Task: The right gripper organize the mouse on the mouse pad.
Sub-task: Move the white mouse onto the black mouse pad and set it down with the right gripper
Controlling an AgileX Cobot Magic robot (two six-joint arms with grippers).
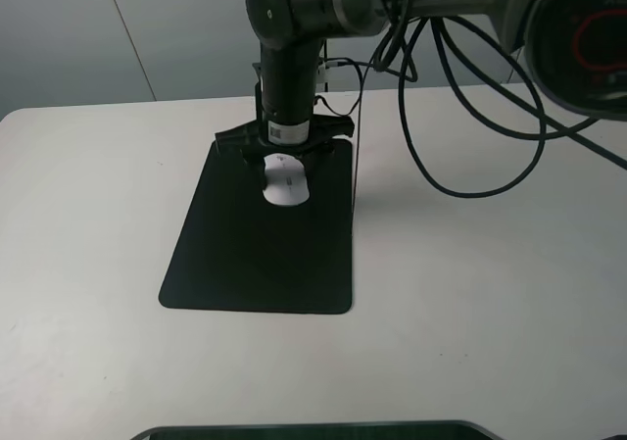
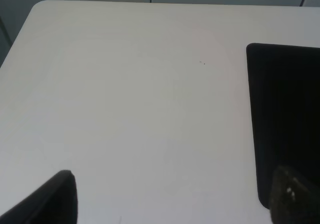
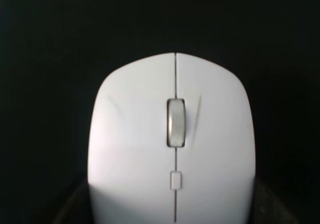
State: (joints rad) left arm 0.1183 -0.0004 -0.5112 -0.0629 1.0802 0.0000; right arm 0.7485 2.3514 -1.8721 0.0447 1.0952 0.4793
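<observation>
I will use my right gripper to set the white mouse, which it now holds above the pad, down on the far half of the black mouse pad (image 1: pixel 286 191).
The white mouse (image 1: pixel 286 183) hangs above the far part of the black mouse pad (image 1: pixel 245 264), its grey scroll wheel (image 3: pixel 175 123) facing the camera in the right wrist view. My right gripper (image 1: pixel 285 154) comes straight down over the mouse's far end. Dark fingers (image 3: pixel 67 209) press against both sides of the mouse (image 3: pixel 170 144), so the gripper is shut on it. The mouse is held a little above the pad (image 3: pixel 50 34). My left gripper (image 2: pixel 172 204) hovers open over bare table, beside the pad's edge (image 2: pixel 285 114).
The white table (image 1: pixel 470 293) stretches around the pad on all sides. Black cables (image 1: pixel 460 117) loop from the right arm above the table's far right. A dark edge (image 1: pixel 313 430) shows at the front of the table.
</observation>
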